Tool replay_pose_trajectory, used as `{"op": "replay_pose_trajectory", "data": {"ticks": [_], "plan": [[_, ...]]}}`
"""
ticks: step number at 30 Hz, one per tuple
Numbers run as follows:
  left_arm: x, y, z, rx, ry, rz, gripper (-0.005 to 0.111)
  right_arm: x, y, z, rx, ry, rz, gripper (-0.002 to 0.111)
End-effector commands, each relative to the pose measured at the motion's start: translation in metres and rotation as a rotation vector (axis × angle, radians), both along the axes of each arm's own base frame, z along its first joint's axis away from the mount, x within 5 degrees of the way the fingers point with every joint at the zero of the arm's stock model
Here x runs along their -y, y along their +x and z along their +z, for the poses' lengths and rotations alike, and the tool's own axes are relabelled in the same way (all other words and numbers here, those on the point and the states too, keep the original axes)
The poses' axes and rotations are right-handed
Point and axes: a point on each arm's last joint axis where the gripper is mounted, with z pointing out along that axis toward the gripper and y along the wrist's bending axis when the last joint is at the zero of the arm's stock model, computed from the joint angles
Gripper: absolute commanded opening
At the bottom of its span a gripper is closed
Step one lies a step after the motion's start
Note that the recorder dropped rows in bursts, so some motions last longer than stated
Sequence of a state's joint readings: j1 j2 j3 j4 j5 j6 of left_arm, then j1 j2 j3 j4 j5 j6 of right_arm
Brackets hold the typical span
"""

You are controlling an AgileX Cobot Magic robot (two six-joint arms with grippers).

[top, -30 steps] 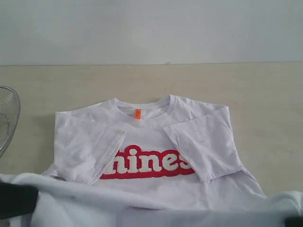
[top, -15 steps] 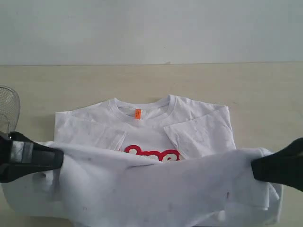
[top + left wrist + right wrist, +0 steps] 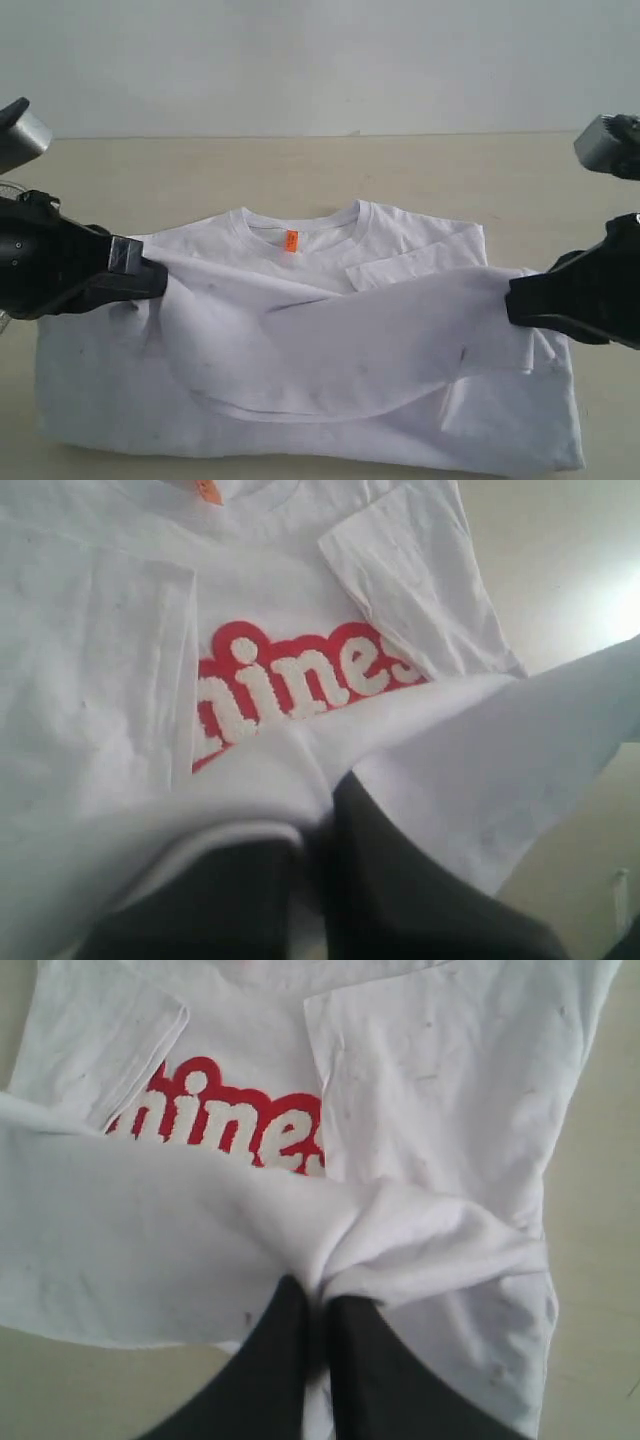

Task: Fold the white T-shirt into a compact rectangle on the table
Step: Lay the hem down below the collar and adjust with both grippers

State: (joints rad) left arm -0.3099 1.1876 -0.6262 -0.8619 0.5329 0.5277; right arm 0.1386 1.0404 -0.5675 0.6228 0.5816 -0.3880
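Observation:
The robot's right gripper will release the hem corner, now lifted and stretched across the chest, on the shirt's chest, over the lower edge of the folded sleeve point(image 3: 456, 291) point(image 3: 485, 1085).
The white T-shirt point(image 3: 300, 360) lies on the table point(image 3: 300, 170), its sleeves folded inward and its collar with the orange neck tag point(image 3: 291, 240) toward the far side. Its bottom hem is lifted and stretched across the chest between both grippers. My left gripper point(image 3: 155, 277) is shut on the hem's left corner and my right gripper point(image 3: 512, 300) is shut on the right corner. In the exterior view the raised cloth covers the red print. The print point(image 3: 300, 675) shows under the hem in the left wrist view, and the same print point(image 3: 230, 1120) shows in the right wrist view.
A round wire-mesh basket point(image 3: 8, 188) shows as a sliver at the table's left edge, behind my left arm. A pale wall rises behind the table's far edge. Bare tabletop lies beyond the collar and to the right of the shirt.
Both grippers have carried the hem down and away from the near edge toward the collar. The raised cloth now hides the red print in the exterior view.

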Motion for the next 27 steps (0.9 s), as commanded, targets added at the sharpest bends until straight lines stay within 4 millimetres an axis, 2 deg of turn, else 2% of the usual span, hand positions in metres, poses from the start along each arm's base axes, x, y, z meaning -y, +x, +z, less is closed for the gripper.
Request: {"op": "replay_pose_trajectory", "data": {"ticks": [1,6,11,14,17,27], "plan": [[0.0,0.009,-0.003,0.026,0.017,0.031,0.005,0.001,0.013,-0.008,0.012,-0.035,-0.016,0.0],[0.0,0.017,-0.014,0.017,0.046,0.042,0.005,0.004,0.027,-0.018,0.029,-0.064,-0.058,0.0],[0.001,0.024,-0.025,0.008,0.084,0.035,0.005,0.002,0.042,-0.009,0.064,-0.076,-0.046,0.0],[0.0,0.027,-0.029,0.004,0.093,0.051,0.005,0.002,0.049,-0.016,0.042,-0.087,-0.045,0.0],[0.0,0.029,-0.031,0.01,0.104,0.052,0.005,0.002,0.054,-0.024,0.016,-0.096,-0.05,0.0],[-0.001,0.04,-0.049,-0.008,0.152,0.078,0.005,0.004,0.063,-0.034,0.023,-0.114,-0.086,0.0]]}}
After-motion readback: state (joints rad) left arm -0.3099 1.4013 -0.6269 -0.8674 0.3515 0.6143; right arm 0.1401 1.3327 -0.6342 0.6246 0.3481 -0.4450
